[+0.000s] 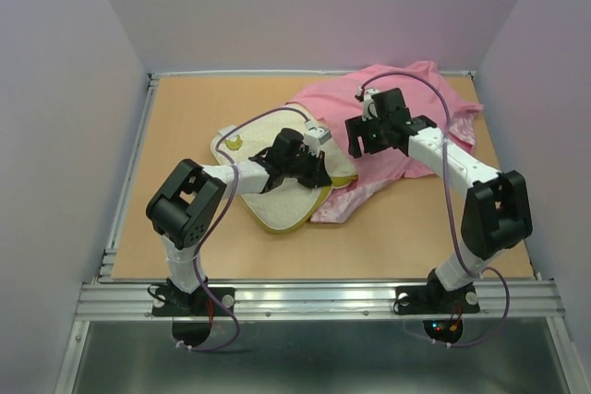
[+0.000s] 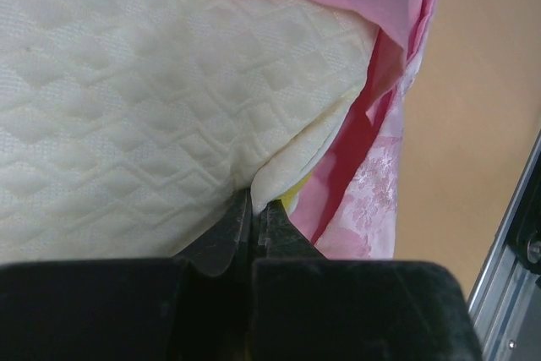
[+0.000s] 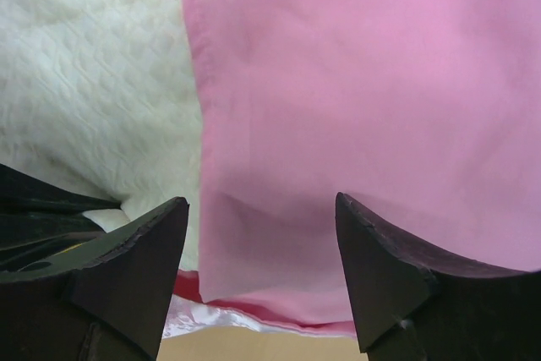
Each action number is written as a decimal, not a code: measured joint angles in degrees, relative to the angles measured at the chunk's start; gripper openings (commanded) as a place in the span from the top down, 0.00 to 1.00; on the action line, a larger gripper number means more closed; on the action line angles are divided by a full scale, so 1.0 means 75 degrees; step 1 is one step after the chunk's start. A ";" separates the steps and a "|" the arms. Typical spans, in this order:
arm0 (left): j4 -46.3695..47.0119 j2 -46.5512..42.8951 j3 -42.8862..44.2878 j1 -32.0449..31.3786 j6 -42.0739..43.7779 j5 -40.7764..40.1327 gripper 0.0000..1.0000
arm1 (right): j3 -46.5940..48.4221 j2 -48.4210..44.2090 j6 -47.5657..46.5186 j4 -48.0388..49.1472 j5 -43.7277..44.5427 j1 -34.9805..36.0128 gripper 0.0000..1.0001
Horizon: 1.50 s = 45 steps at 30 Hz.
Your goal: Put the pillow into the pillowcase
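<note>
Next, my right gripper grabs the pink pillowcase by the top layer's opening edge (image 1: 336, 134) (image 3: 200, 82), where it lies over the cream pillow.
The cream dimpled pillow (image 1: 263, 186) lies mid-table with its yellow band along the near edge, and its right end reaches into the pink pillowcase (image 1: 416, 103). My left gripper (image 1: 314, 161) is shut on the pillow's near right corner. In the left wrist view the tips (image 2: 254, 202) pinch a fold of the pillow (image 2: 152, 107), beside the pillowcase's rose-patterned satin (image 2: 372, 183). My right gripper (image 1: 365, 140) is open and empty. In the right wrist view it (image 3: 262, 205) hovers over the pillowcase's plain pink top layer (image 3: 363, 82), near the opening edge, with the pillow (image 3: 93, 82) to its left.
The pillowcase bunches toward the back right corner of the wooden table (image 1: 185, 117). A metal rail (image 1: 314, 297) runs along the near edge, and grey walls enclose the other sides. The left gripper's black body (image 3: 42, 217) shows close to my right gripper's left finger.
</note>
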 measured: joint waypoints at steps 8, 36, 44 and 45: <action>-0.0274 -0.1189 -0.0321 -0.0085 0.0405 -0.0498 0.32 | 0.0609 0.0947 -0.0050 0.0102 0.0274 0.0309 0.23; -0.2652 -0.1545 -0.0638 0.1894 0.1845 -0.1145 0.70 | 0.2707 0.3249 0.0166 0.0154 0.1766 0.0804 0.62; -0.2343 -0.1338 -0.0632 0.2025 0.1623 -0.0857 0.71 | 0.2836 0.2868 0.0262 0.0006 0.1614 0.0845 0.88; -0.2314 -0.1320 -0.0629 0.2040 0.1585 -0.0831 0.71 | 0.2836 0.2783 0.0271 -0.0023 0.1545 0.0842 0.91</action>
